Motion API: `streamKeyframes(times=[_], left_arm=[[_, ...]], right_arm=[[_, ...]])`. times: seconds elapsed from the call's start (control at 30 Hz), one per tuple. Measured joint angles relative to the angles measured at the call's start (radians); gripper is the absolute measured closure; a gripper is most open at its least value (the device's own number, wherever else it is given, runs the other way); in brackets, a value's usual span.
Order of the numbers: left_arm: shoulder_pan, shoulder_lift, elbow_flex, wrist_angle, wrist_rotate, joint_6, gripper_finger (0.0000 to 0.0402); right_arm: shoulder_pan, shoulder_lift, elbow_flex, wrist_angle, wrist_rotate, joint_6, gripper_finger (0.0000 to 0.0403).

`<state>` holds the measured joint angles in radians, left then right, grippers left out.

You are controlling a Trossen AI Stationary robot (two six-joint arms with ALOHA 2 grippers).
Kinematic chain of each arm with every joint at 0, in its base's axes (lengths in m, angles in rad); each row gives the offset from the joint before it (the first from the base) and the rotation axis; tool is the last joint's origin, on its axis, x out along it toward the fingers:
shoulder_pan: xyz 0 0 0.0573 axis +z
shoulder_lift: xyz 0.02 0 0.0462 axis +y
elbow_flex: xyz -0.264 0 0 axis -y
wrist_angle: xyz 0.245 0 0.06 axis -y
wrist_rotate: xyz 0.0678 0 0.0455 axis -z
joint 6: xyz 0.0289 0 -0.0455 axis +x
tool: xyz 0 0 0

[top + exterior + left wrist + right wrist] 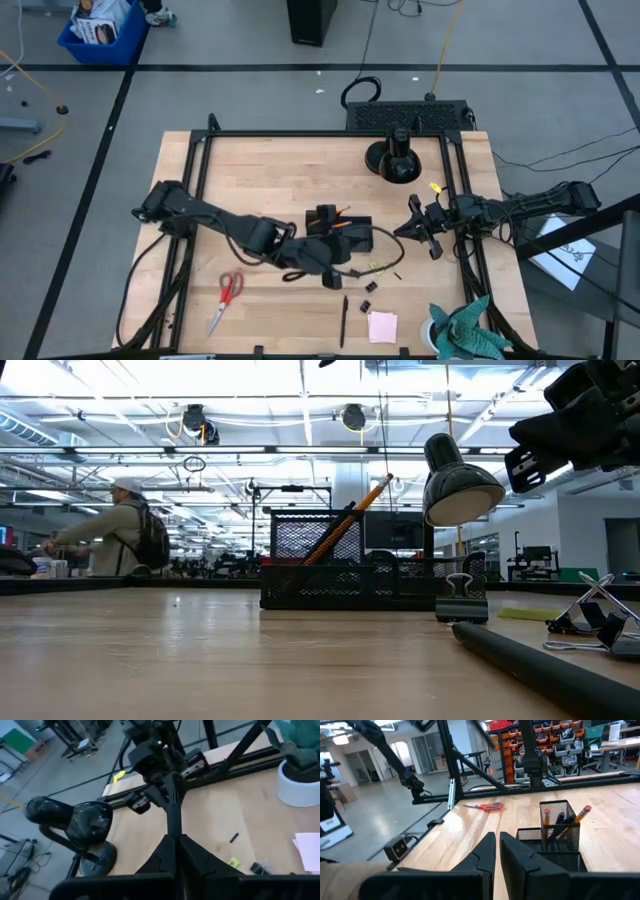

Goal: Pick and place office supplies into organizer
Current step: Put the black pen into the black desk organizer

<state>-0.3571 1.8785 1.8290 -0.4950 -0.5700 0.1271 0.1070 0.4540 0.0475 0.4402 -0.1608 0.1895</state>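
Note:
Next, my left gripper will move the black pen it holds down to the organizer's upright cup (320, 221) and open beside the orange pencils.
The black mesh organizer (352, 235) stands mid-table, with an orange pencil (350, 520) leaning in its upright cup (559, 827). My left gripper (176, 840) hovers just near of the organizer (345, 268), shut on a thin black pen (171, 805). My right gripper (497, 851) waits level at the table's right side (418, 226), slightly open, with nothing in it. On the wood lie red-handled scissors (228, 295), another black pen (343, 320), a pink pad (382, 326), binder clips (368, 302) and a yellow-green piece (376, 265). My left gripper pinches one end of the black pen (173, 831) between its two fingers. The pen stands crosswise to the fingers, its upper end sticking up above the fingertips. The fingers slant a little downward. The pen is lifted clear of the table.
A black lamp on a round base (392, 160) stands at the far right, behind the organizer (460, 485). A teal plant in a white pot (462, 332) sits at the near right corner. Black frame rails (200, 200) border the table. Bare wood lies at the far left.

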Motion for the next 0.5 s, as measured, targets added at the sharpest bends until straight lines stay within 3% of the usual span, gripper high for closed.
streamKeyframes(times=[0.17,0.3,0.5], left_arm=[[0.073,-0.015,-0.007,-0.026,0.071,0.049,0.0397],[0.111,-0.019,-0.049,0.03,0.252,0.105,0.0398],[0.156,-0.024,-0.155,0.185,0.283,0.135,0.0399]], right_arm=[[0.0,0.0,0.0,0.013,0.001,-0.049,0.04],[0.0,0.0,0.0,0.048,0.0,-0.043,0.0397],[0.0,0.0,0.0,0.073,0.0,-0.042,0.0402]])
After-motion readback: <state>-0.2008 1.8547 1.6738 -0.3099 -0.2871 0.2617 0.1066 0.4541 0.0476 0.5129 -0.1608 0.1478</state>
